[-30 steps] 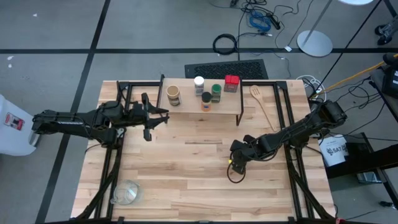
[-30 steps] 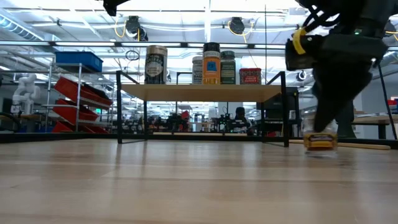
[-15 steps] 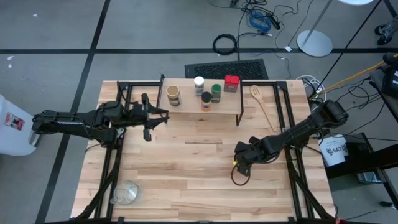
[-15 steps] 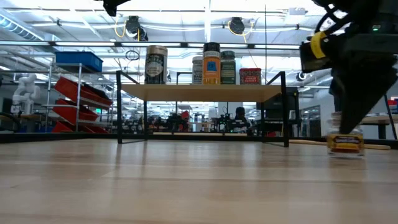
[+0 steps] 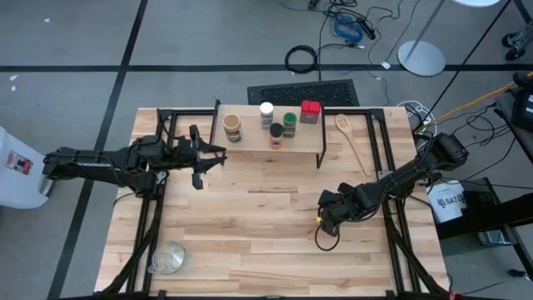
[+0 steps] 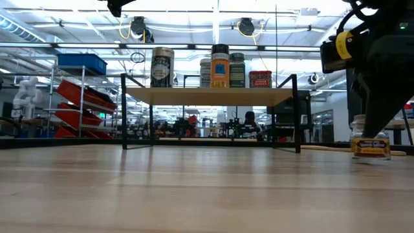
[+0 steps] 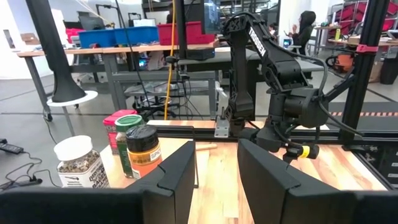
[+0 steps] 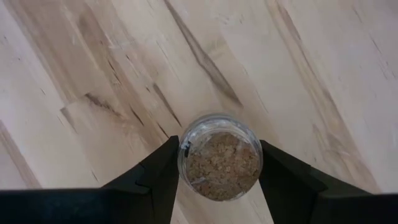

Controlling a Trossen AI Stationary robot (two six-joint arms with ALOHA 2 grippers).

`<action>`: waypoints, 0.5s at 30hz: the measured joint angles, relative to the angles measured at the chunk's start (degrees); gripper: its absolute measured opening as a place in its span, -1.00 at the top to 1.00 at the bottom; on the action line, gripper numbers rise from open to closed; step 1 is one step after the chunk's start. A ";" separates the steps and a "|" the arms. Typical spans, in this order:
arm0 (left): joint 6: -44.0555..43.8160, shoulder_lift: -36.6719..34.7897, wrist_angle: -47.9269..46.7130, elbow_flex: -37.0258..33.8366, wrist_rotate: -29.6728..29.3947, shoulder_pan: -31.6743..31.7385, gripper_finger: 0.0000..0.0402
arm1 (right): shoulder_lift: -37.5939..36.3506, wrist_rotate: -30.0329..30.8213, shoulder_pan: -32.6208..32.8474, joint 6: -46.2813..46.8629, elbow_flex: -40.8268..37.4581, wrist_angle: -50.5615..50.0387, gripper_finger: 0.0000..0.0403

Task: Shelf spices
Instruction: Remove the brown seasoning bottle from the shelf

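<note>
Next, I close my left gripper on the upper sides of the tan-lidded jar (image 5: pixel 231 126), which is standing on the shelf next to the white-lidded jar.
The shelf (image 5: pixel 250 143) stands at the table's far middle and carries several spices: a tan-lidded jar (image 5: pixel 231 127), a white-lidded jar (image 5: pixel 266 112), a black-lidded jar (image 5: pixel 276 134), a green-lidded jar (image 5: pixel 289 123) and a red tin (image 5: pixel 311 110). They also show in the low view on the shelf (image 6: pixel 207 96). My right gripper (image 5: pixel 328 222) is shut on a small jar of brownish spice (image 8: pixel 219 155) at the table's right middle; the jar also shows in the low view (image 6: pixel 370 144). My left gripper (image 7: pixel 214 180) is open and empty, held above the table by the shelf's left end (image 5: pixel 210 155). My right gripper pinches the jar's upper part between its two fingers, one on each opposite side (image 8: pixel 184 155). The fingers come from above, pointing down. The jar stands upright, its base (image 6: pixel 370 156) at the table surface; whether it rests on it or hangs just clear, I cannot tell.
A wooden spoon (image 5: pixel 353 142) lies to the right of the shelf. A clear glass bowl (image 5: pixel 170 257) stands at the near left corner. Black frame rails (image 5: pixel 154 225) run along both table sides. Bare wood (image 5: pixel 250 217) lies between the arms.
My right gripper has gone a little to the right, taking the jar with it. The jar has stayed upright and low at the table surface.
</note>
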 joint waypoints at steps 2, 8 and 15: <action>-0.08 0.00 0.00 0.00 -0.01 0.00 0.36 | 0.00 0.05 0.00 0.44 0.02 0.07 0.07; -0.46 0.00 0.00 0.00 -0.02 0.01 0.36 | 0.00 0.25 0.00 1.26 0.09 0.14 0.07; 7.19 0.00 0.02 0.00 -0.04 0.00 0.36 | -0.07 0.34 0.00 1.28 0.17 0.20 -0.01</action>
